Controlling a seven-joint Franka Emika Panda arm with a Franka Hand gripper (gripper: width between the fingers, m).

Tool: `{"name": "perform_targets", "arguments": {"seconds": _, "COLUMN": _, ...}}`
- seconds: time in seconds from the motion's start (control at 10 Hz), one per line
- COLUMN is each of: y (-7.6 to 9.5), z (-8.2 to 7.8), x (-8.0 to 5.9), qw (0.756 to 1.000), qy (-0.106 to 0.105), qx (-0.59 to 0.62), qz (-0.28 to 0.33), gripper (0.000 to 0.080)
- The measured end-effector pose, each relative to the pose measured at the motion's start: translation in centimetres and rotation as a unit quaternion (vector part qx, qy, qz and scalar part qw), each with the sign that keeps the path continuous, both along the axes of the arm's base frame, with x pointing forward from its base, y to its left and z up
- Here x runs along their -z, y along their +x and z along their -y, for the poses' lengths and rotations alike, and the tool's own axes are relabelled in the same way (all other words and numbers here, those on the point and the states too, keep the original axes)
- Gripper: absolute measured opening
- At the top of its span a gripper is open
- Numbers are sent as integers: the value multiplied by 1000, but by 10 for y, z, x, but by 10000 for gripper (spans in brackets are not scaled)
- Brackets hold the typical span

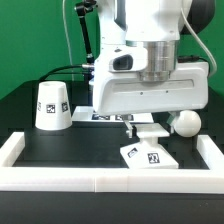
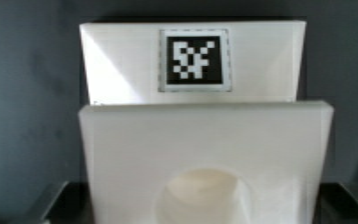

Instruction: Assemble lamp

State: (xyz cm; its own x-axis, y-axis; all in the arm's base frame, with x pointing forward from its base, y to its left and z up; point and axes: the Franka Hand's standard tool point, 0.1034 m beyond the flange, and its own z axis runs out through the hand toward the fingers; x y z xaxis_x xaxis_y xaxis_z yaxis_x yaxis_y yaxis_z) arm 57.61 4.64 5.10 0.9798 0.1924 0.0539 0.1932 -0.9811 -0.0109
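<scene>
Next, my gripper lets go of the lamp base in the white rim's front corner [image 1: 187, 156], just in front of the ball-headed bulb.
The flat square lamp base [image 1: 150, 150] lies on the black table near the front, tags on its sloped sides. My gripper [image 1: 142, 126] is down over its raised rear block, with a finger against each side. In the wrist view the base [image 2: 194, 110] fills the picture, showing its tag and a round socket [image 2: 208, 190]. My gripper [image 2: 201, 208] straddles the block, and only a dark finger [image 2: 60, 205] edge shows at each side. The cup-like shade [image 1: 52, 105] stands at the exterior view's left. The ball-headed bulb [image 1: 184, 122] lies at the right, just beyond the hand.
A white raised rim [image 1: 100, 178] runs along the table's front and both sides. The marker board [image 1: 100, 116] lies flat behind the hand, mostly hidden by it. The arm's big white body blocks the middle of the exterior view.
</scene>
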Motion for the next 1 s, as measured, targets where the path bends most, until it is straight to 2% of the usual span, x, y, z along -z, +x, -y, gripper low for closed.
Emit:
{"name": "perform_targets", "arguments": {"seconds": 0.2, "y": 18, "z": -9, "x": 0, "qw": 1000, "qy": 2, "qx": 12, "qz": 7, "gripper": 537}}
{"name": "perform_targets", "arguments": {"seconds": 0.5, "y": 35, "z": -28, "x": 0, "qw": 999, "qy": 7, "qx": 44, "qz": 16, "gripper": 537}}
{"name": "perform_targets", "arguments": {"seconds": 1.0, "y": 38, "z": -52, "x": -1, "qw": 998, "qy": 7, "qx": 58, "qz": 4, "gripper": 537}}
